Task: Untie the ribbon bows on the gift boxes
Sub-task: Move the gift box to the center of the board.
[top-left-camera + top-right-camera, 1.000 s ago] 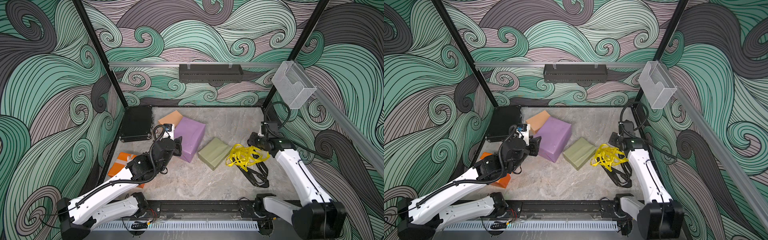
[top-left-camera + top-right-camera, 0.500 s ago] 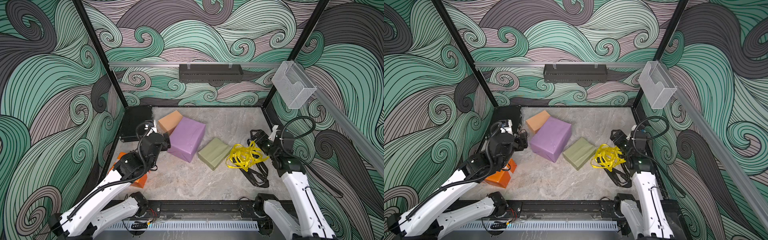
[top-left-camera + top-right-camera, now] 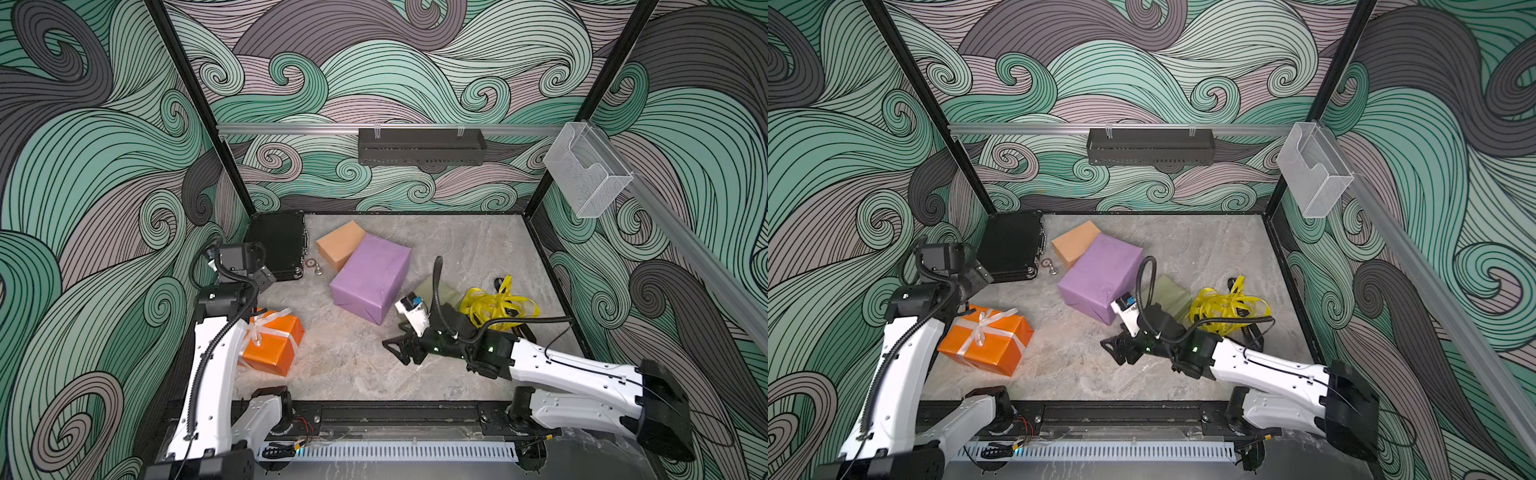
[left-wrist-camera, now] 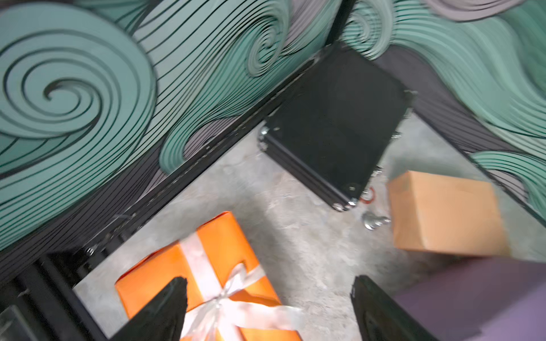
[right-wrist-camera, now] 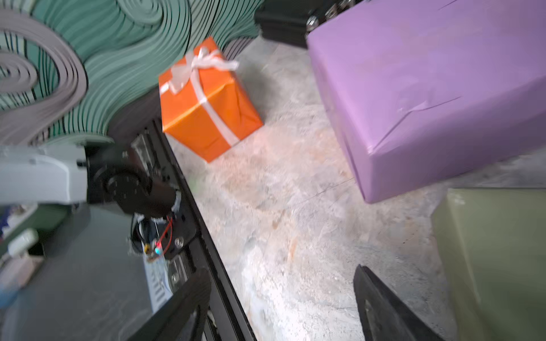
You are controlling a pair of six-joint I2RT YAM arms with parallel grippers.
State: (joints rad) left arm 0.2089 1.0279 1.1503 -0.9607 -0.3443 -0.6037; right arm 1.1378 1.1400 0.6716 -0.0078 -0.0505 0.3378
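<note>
I move my right gripper to the white ribbon bow (image 3: 255, 328) (image 5: 193, 63) on top of the orange gift box next and close it there.
An orange gift box (image 3: 274, 347) (image 3: 988, 345) lies at the front left with a translucent white ribbon bow (image 3: 266, 322) (image 4: 227, 292) (image 5: 201, 63) tied on top. The purple box (image 3: 370, 278) (image 5: 428, 88), tan box (image 3: 338, 243) (image 4: 443, 212) and olive-green box (image 3: 1169, 293) (image 5: 496, 259) carry no ribbon. Loose yellow ribbons (image 3: 498, 305) (image 3: 1229, 309) are piled at the right over a black ribbon (image 3: 1250, 332). My left gripper (image 3: 266, 276) (image 4: 269, 280) hangs open just behind the orange box. My right gripper (image 3: 399, 347) (image 5: 282, 270) is open and empty, low over bare floor in front of the purple box.
A black hard case (image 3: 276, 243) (image 4: 334, 127) lies in the back left corner, with small metal parts (image 3: 318, 270) beside it. A black tray (image 3: 419, 145) and a clear holder (image 3: 586, 170) hang on the walls. The black front rail (image 5: 206, 236) runs close to my right gripper.
My left arm drew back from the purple box toward the left wall and its gripper opened. My right arm swung from the yellow ribbons to the front middle, jaws open.
</note>
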